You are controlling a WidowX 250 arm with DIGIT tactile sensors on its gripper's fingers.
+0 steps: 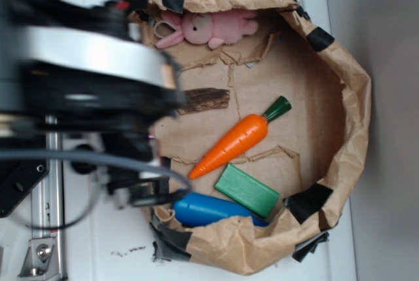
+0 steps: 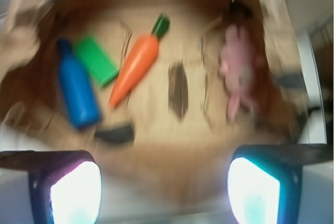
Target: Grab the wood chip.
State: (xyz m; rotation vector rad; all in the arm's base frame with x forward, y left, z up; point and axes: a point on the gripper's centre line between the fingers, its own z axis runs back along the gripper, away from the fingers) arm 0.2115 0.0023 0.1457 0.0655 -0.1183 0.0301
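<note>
Next, I close my gripper on the wood chip's sides (image 1: 217,99) (image 2: 177,77), close to the end of the chip that points toward the green top of the carrot.
The wood chip (image 1: 204,99) is a flat dark brown piece lying on the brown paper floor, its left end partly hidden under my blurred arm (image 1: 85,71). In the wrist view the wood chip (image 2: 178,89) lies lengthwise ahead of the gripper, between the carrot and the pink toy. My gripper (image 2: 164,190) is open and held above the paper short of the chip. Its two bright fingertips (image 2: 73,192) stand wide apart with nothing between them. The wrist view is blurred.
An orange carrot (image 1: 237,142), a green block (image 1: 247,190) and a blue bottle (image 1: 209,209) lie to one side of the chip. A pink plush bunny (image 1: 206,29) lies on the other side. A raised, crumpled brown paper wall (image 1: 350,97) rings them all.
</note>
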